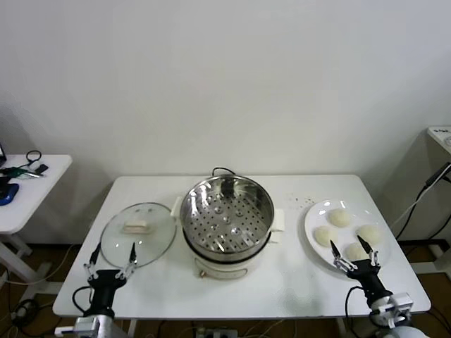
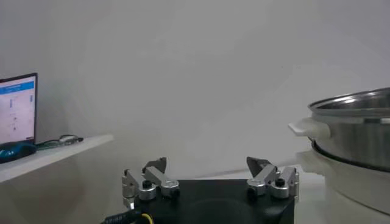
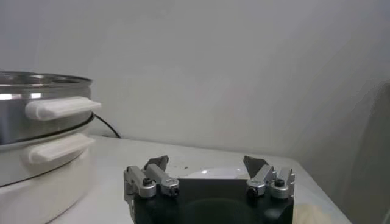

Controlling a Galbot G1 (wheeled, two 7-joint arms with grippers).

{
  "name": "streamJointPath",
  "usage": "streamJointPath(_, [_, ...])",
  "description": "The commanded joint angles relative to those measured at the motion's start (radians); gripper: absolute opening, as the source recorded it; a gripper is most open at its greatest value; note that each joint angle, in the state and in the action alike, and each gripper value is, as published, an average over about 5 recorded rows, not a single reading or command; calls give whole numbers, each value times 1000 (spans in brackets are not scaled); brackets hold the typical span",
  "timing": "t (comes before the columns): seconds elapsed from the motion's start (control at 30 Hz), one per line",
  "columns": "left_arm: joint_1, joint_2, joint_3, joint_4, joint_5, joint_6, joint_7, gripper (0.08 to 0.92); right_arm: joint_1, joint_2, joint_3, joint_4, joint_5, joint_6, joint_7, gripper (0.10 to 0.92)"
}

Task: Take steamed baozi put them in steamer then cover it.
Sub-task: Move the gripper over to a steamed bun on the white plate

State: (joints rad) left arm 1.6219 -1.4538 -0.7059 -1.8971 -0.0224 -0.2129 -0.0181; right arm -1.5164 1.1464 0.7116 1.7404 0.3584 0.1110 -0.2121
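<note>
Next, I close my right gripper around the sides of the steamed baozi [image 1: 339, 217] nearest the white plate's far edge, farthest back on the plate.
The steamer [image 1: 227, 215] stands uncovered at the table's middle, its perforated tray bare; it also shows in the left wrist view [image 2: 356, 131] and the right wrist view [image 3: 36, 122]. The cover [image 1: 138, 232], clear glass with a cream handle, lies flat on the table to the steamer's left. Several steamed baozi [image 1: 340, 217] rest on a white plate [image 1: 312, 218] at the right. My left gripper [image 1: 113, 253] [image 2: 207, 163] hangs open at the cover's near edge. My right gripper [image 1: 347, 246] [image 3: 207, 161] is open over the plate's near side, nothing between its fingers.
The white table [image 1: 296, 282] carries all of this. A black cable [image 1: 222, 171] runs behind the steamer. A side table [image 1: 28, 176] with cables and a screen [image 2: 17, 109] stands to the left. White furniture [image 1: 440, 137] sits at the far right.
</note>
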Motion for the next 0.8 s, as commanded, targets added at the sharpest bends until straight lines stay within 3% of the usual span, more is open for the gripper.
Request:
streamJointPath(0.03, [0,-3,0,-1,1,0,-3,823,59,-56,3,-33,-40,-12,-61,823])
streamJointPath(0.2, [-7,-4,2,0,7,6,-2,823,168,-209,-6,-99,-151,-75,-213,823])
streamJointPath(0.4, [-10,-6,8,3,5,4,1,823,320,-454,-78,-237,-257,-124,-499,823])
streamJointPath(0.53, [-8,-2,7,2,3,0,7,823,446,-590,-207,-340,-289,-118,-585,823])
streamJointPath(0.8, [-7,5,4,19,-6,-5,6,823,879,-644,-523,-598,-447,-7,-892,823])
